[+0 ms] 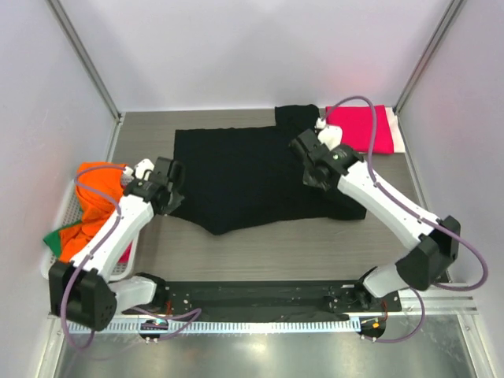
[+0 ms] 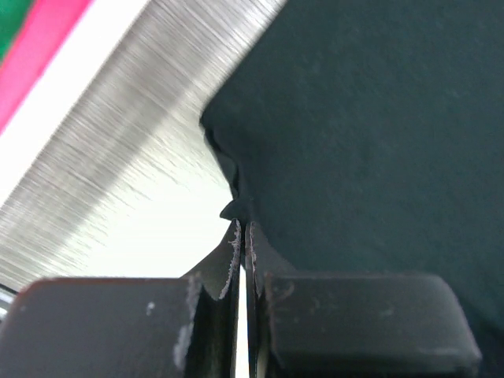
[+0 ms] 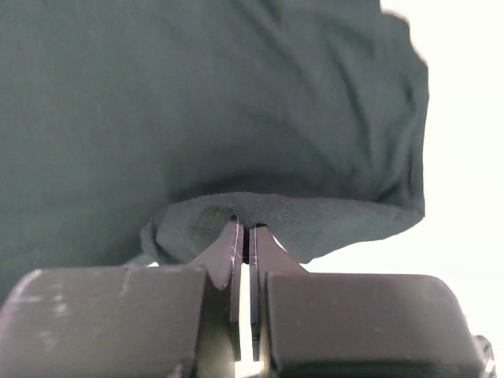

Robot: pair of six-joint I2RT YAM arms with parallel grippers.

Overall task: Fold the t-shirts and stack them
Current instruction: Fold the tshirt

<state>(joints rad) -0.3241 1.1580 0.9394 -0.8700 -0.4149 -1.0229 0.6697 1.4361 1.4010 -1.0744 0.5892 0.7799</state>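
Note:
The robot's right gripper will set the black t-shirt's near edge down farther outward, on top of the black t-shirt (image 1: 329, 200) itself, to the left of the crimson-pink t-shirt.
A black t-shirt (image 1: 244, 177) lies spread on the table's middle. My left gripper (image 1: 175, 183) is shut on its left edge; in the left wrist view the fingertips pinch a fold of black cloth (image 2: 236, 206). My right gripper (image 1: 305, 161) is shut on the shirt's right part; in the right wrist view a raised fold of black cloth (image 3: 260, 213) sits between the closed fingers. A folded crimson-pink t-shirt (image 1: 364, 128) lies at the back right. Orange (image 1: 98, 189), green (image 1: 57, 236) and pink shirts fill the white basket on the left.
The white mesh basket (image 1: 63, 209) stands at the table's left edge, close to my left arm. White enclosure walls ring the table. A black rail (image 1: 252, 299) with both arm bases runs along the near edge.

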